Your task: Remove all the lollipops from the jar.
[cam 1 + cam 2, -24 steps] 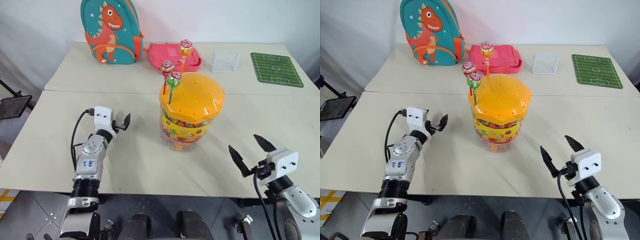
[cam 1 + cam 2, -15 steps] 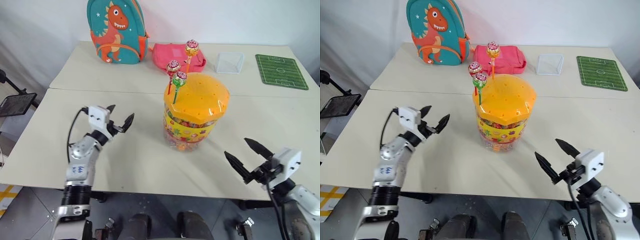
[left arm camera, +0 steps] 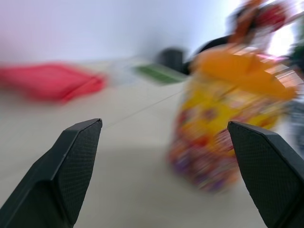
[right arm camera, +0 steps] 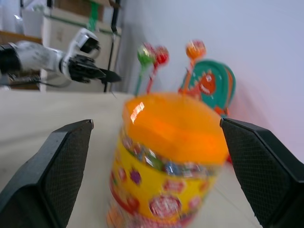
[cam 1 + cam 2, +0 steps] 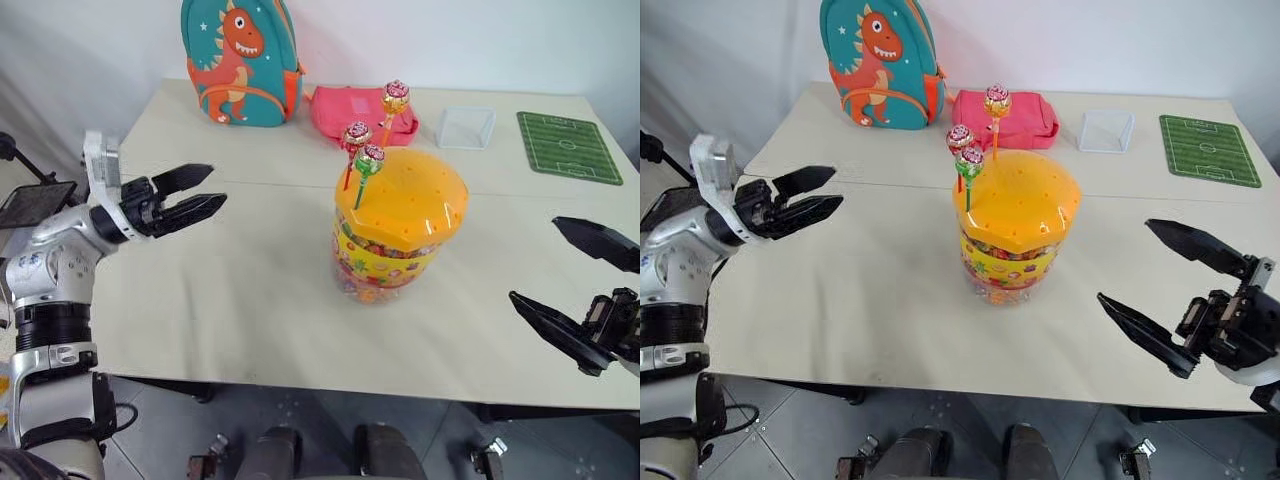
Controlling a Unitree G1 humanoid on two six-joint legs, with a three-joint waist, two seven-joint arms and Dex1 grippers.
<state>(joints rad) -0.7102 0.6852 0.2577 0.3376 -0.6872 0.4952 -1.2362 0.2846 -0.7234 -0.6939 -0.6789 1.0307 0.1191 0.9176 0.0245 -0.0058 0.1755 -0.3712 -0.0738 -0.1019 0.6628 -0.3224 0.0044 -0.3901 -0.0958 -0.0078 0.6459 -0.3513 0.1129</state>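
The red lollipop's stick (image 5: 348, 177), just above the orange lid of the jar, is the next place that my left gripper needs to move to and close on.
The jar (image 5: 398, 240) stands mid-table, a clear tub of colourful candy with a yellow label and a domed orange lid (image 5: 405, 195). Three lollipops stick up from the lid's far left side: a red one (image 5: 356, 135), a green one (image 5: 372, 155) and a taller orange one (image 5: 396, 95). My left gripper (image 5: 217, 184) hovers above the table well left of the jar, open and pointing at it. Off to the jar's right, near the front edge, my right gripper (image 5: 534, 259) is raised and open wide, with nothing between its fingers. The right wrist view faces the jar (image 4: 173, 156).
Along the back of the table lie a teal dinosaur backpack (image 5: 235, 60), a pink pouch (image 5: 360, 105), a small clear square box (image 5: 466, 127) and a green football-pitch mat (image 5: 562, 147). A seam between two tabletops runs behind the jar. A black stand (image 5: 35, 200) sits off the left edge.
Both arms have lifted off the table. The left gripper rose and swung out to the left, now aiming at the jar. The right gripper rose toward the camera. Both stayed open.
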